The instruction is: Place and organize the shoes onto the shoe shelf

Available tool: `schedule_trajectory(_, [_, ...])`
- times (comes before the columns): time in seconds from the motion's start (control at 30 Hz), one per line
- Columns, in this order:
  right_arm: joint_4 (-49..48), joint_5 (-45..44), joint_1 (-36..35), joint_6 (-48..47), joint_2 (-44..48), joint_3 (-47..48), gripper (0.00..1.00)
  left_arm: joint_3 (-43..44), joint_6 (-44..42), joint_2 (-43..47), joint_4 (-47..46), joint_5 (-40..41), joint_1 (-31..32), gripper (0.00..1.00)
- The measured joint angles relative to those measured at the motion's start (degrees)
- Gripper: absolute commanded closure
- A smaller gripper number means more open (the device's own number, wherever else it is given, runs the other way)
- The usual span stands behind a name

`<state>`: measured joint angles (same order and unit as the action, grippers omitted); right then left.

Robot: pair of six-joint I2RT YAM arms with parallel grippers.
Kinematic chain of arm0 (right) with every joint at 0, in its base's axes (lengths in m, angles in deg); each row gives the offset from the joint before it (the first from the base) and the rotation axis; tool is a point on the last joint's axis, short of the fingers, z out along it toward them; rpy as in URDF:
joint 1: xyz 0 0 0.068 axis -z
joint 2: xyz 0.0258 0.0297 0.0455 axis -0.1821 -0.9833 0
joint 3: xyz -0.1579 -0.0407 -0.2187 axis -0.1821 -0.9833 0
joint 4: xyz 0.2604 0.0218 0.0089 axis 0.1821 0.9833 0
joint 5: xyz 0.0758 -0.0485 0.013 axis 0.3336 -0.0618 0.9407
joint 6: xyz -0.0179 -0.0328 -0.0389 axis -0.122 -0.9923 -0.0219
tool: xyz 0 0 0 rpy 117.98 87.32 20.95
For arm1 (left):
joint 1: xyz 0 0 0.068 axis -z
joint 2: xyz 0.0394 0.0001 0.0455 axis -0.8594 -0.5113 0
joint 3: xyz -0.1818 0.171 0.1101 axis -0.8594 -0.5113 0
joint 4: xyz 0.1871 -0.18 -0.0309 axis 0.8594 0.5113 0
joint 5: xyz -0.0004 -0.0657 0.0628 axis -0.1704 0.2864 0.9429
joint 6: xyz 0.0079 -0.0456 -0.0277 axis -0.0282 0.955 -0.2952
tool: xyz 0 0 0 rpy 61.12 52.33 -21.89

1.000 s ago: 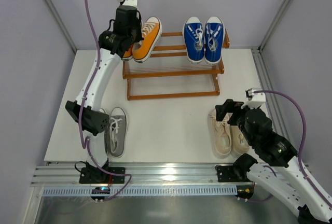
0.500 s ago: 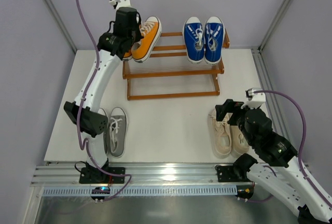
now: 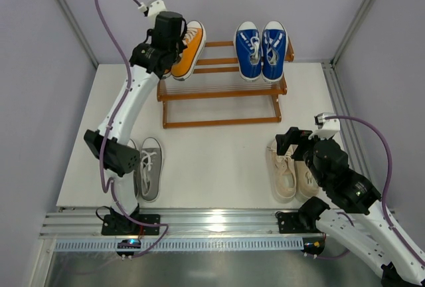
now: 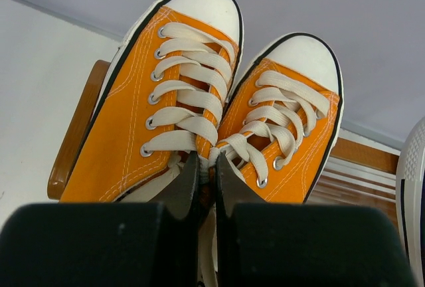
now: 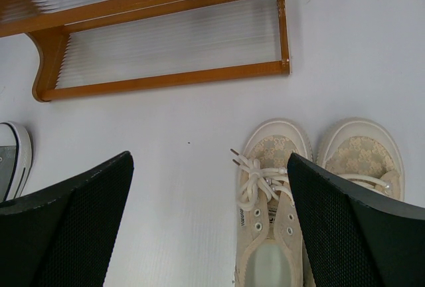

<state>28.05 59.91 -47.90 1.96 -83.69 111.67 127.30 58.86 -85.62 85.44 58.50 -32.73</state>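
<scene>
The robot's right gripper should next move to the cream pair and close on its inner collars (image 3: 296, 169) (image 5: 299, 239), where the shoes lie side by side.
My left gripper (image 4: 207, 167) is shut, pinching the inner collars of the two orange shoes (image 4: 133, 134) together. They sit toes-away at the left end of the shoe shelf (image 3: 219, 92), over its top tier. From above, the left gripper (image 3: 174, 46) covers one orange shoe and the other (image 3: 190, 51) shows beside it. The blue pair (image 3: 261, 49) rests on the top tier's right half. My right gripper (image 5: 210, 156) hangs open above the cream pair (image 5: 272, 200). The grey pair (image 3: 149, 167) lies near the left arm's base.
The shelf's lower tier (image 5: 166, 78) holds nothing. The cream pair (image 3: 285, 171) lies on the table at the front right, partly under my right arm. A grey shoe's toe (image 5: 10, 157) shows at the right wrist view's left edge. Grey walls close in behind the shelf.
My left gripper has shifted slightly right over the shelf's top tier, still holding the orange pair. The right arm has not moved.
</scene>
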Motion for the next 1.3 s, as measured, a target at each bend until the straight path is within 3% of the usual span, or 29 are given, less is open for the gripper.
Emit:
schedule_trajectory(1.2, [0.00,0.35,0.00,-0.24,0.52,0.00,0.01,4.61,7.76,-2.49,3.15,0.96,0.90,1.00])
schedule_trajectory(1.3, [0.00,0.52,0.00,-0.24,0.79,0.00,0.01,4.61,7.74,-2.49,3.15,0.87,0.90,0.95])
